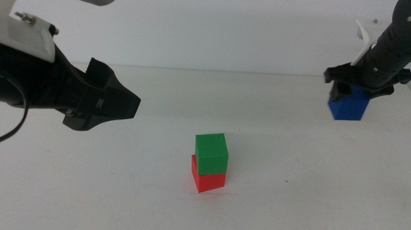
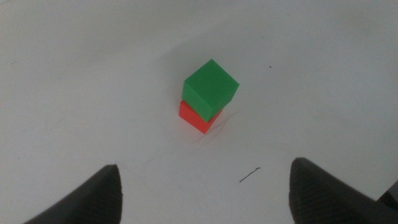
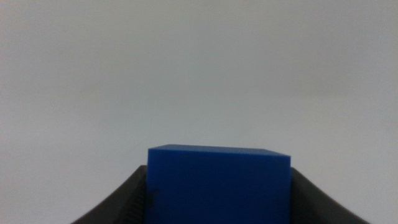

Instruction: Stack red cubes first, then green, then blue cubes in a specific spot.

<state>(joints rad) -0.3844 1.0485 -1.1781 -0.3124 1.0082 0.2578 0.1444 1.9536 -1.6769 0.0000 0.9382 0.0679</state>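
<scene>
Next, I release the blue cube with my right gripper on top of the green cube (image 1: 213, 136), above the red cube.
The green cube (image 1: 211, 153) sits on top of the red cube (image 1: 208, 179) in the middle of the table, turned slightly askew on it. In the left wrist view the green cube (image 2: 211, 89) covers most of the red cube (image 2: 193, 117). My left gripper (image 1: 120, 91) is open and empty, raised to the left of the stack, with the stack ahead of its jaws (image 2: 205, 186). My right gripper (image 1: 356, 83) is at the far right, shut on the blue cube (image 1: 348, 105). The blue cube (image 3: 219, 183) fills the gap between the right gripper's (image 3: 219, 205) jaws.
The white tabletop (image 1: 293, 197) is plain. A small dark mark (image 2: 250, 175) lies on the table near the stack. The table's right edge lies just beyond the blue cube.
</scene>
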